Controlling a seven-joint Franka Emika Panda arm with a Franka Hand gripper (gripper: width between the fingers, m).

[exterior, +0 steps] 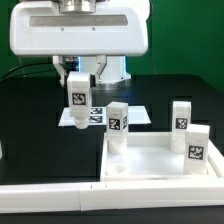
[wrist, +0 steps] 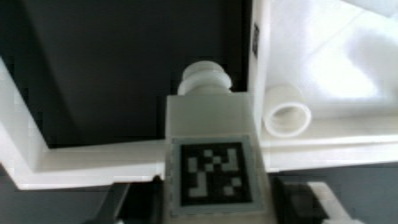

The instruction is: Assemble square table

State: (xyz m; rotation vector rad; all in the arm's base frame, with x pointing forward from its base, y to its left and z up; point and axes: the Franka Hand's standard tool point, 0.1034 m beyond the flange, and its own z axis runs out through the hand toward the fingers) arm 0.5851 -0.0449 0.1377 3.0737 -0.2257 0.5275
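Observation:
My gripper will release the white leg, now held beside the plate, standing upright in the empty round socket at the square plate's near corner (exterior: 118, 170) (wrist: 286, 120).
My gripper (exterior: 77, 86) is shut on a white blocky leg (exterior: 78, 97) with a black-and-white tag, held above the dark table to the exterior view's left of the square plate (exterior: 150, 160). Three legs stand upright on the plate: one at its far left corner (exterior: 118, 125), one at the far right (exterior: 181, 114), one at the near right (exterior: 196, 146). In the wrist view the held leg (wrist: 214, 150) sits between the dark fingers (wrist: 134, 203) of my gripper (wrist: 217, 206). Its rounded tip (wrist: 205, 75) points ahead, beside the plate's empty round corner socket (wrist: 285, 118).
The long white border rail (exterior: 50, 195) runs along the front of the table and shows in the wrist view (wrist: 71, 160). The marker board (exterior: 97, 117) lies behind the held leg. The robot's white base (exterior: 75, 30) stands at the back.

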